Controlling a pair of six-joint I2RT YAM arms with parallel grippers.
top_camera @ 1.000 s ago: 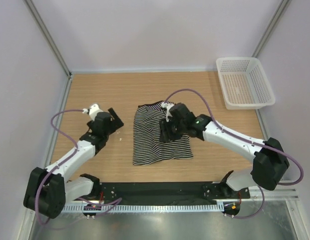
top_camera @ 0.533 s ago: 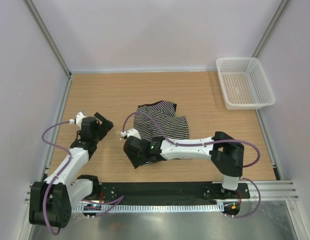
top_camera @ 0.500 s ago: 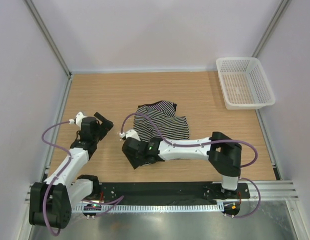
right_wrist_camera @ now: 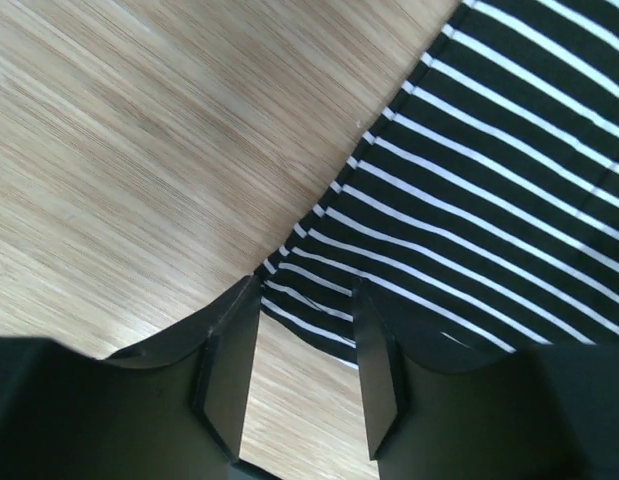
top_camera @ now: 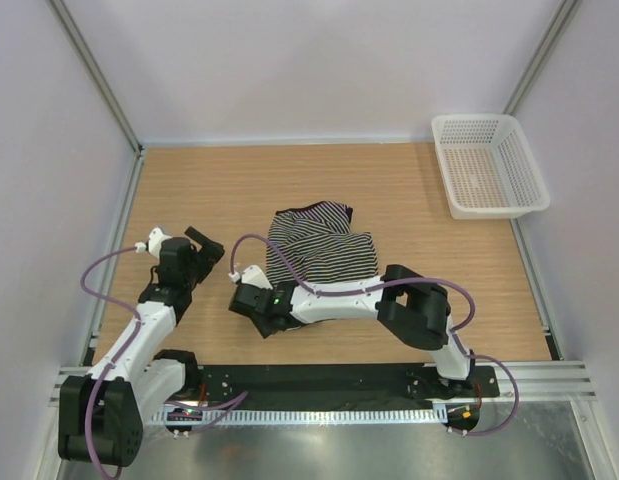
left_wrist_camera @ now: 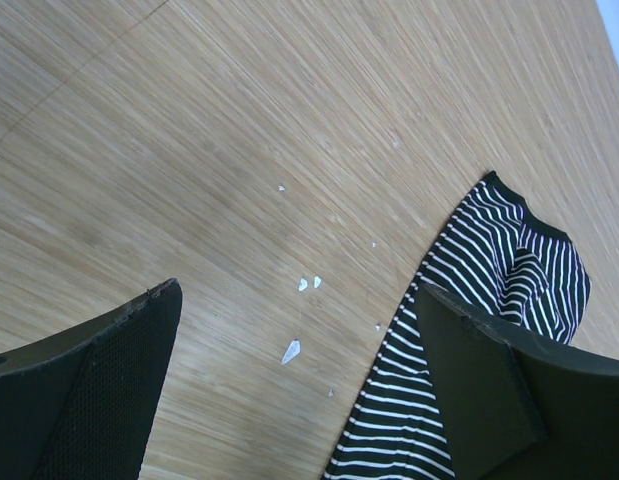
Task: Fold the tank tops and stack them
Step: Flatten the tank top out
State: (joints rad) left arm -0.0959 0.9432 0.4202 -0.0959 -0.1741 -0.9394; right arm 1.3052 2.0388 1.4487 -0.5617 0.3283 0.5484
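Observation:
Next, I move my left gripper to the tank top's far corner (top_camera: pixel 278 213) (left_wrist_camera: pixel 491 179) nearest to it, where the black trim ends, and close it there.
A black-and-white striped tank top (top_camera: pixel 319 250) lies rumpled on the middle of the wooden table. My right arm reaches across its near part, which it hides. My right gripper (top_camera: pixel 261 315) is at the top's near left corner. In the right wrist view the right gripper (right_wrist_camera: pixel 305 300) is open, its jaws partly apart, and the striped corner (right_wrist_camera: pixel 319 310) lies between the fingertips with bare wood in the gap. My left gripper (top_camera: pixel 211 255) hovers wide open left of the top. From the left wrist, the left gripper (left_wrist_camera: pixel 297 300) holds nothing, and the tank top's left edge (left_wrist_camera: pixel 459 280) runs beside the right finger.
A white mesh basket (top_camera: pixel 474 120) stands at the far right corner. Small white flecks (left_wrist_camera: pixel 291 350) lie on the wood left of the tank top. Metal frame posts and pale walls close in the table on three sides.
My right arm has swung from the tank top's upper middle down to its near left corner. The left gripper has drawn back a little to the left, still open.

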